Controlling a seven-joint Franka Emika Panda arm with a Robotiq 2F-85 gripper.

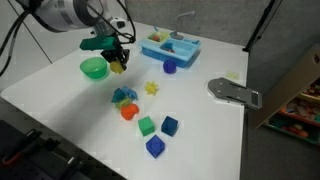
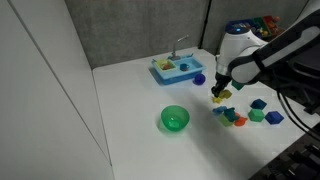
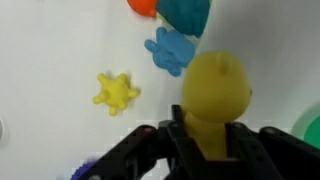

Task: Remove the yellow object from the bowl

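Note:
My gripper needs to let go of the yellow object on the white table [image 1: 169, 107] [image 3: 56, 60] between the yellow star piece and the dark blue block.
My gripper [image 1: 118, 63] is shut on the yellow object [image 3: 216, 95], a lumpy yellow toy piece, and holds it above the white table. It hangs to the side of the green bowl [image 1: 94, 68], apart from it. In an exterior view the gripper [image 2: 219, 94] with the yellow object [image 2: 219, 98] is past the bowl [image 2: 175, 120], near the coloured blocks. The bowl looks empty. In the wrist view only a green edge of the bowl [image 3: 312, 130] shows at the right.
A yellow star piece [image 3: 116, 92], a blue flower-shaped piece [image 3: 168, 50], an orange piece [image 1: 128, 112], green and blue blocks [image 1: 147, 126] lie near the gripper. A light blue toy sink [image 1: 170, 46] stands at the back. A grey flat device [image 1: 232, 91] lies near the table edge.

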